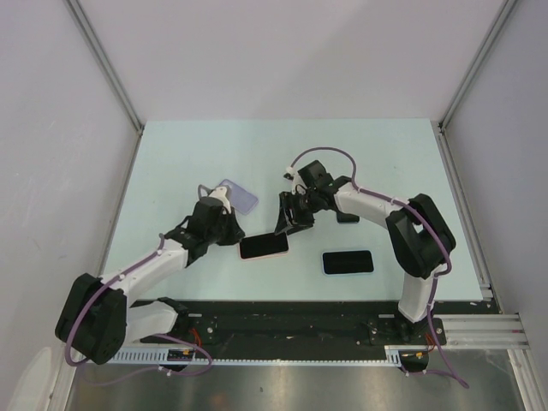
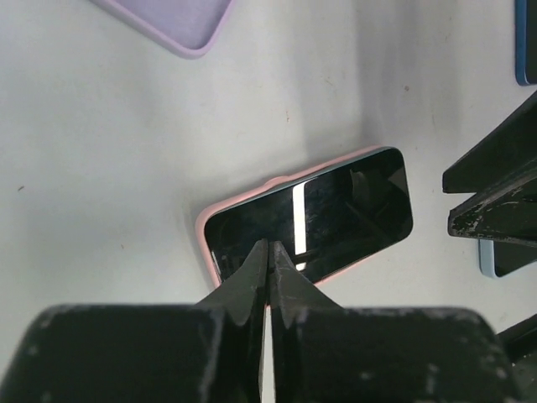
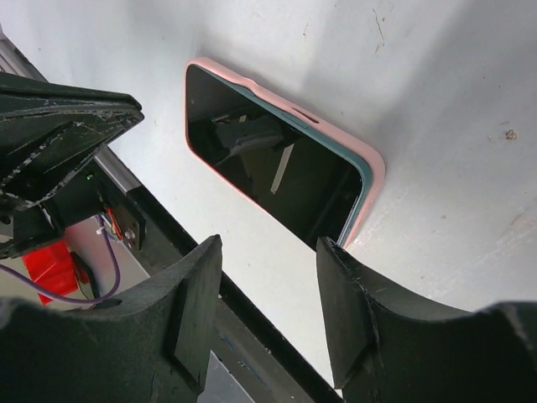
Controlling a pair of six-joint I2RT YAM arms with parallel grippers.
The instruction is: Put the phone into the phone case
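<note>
The teal edge of the phone sits above the pink case's rim, so next my right gripper grips the case's end (image 3: pixel 368 208) while my left gripper pushes the phone down there.
A black phone (image 1: pixel 264 246) lies screen up in a pink case (image 2: pixel 204 238) near the table's front middle. In the right wrist view the phone (image 3: pixel 268 164) shows a teal edge raised along the pink rim (image 3: pixel 375 180) at one end. My left gripper (image 1: pixel 233 239) is shut, and its tips (image 2: pixel 268 249) are over the phone's (image 2: pixel 323 210) left end; contact cannot be told. My right gripper (image 1: pixel 288 224) is open and empty (image 3: pixel 268 248), just above the phone's right end.
An empty lilac case (image 1: pixel 239 196) lies behind the left gripper and shows in the left wrist view (image 2: pixel 172 21). A second phone in a blue case (image 1: pixel 348 262) lies at the front right. A dark flat object (image 1: pixel 348 217) lies under the right arm.
</note>
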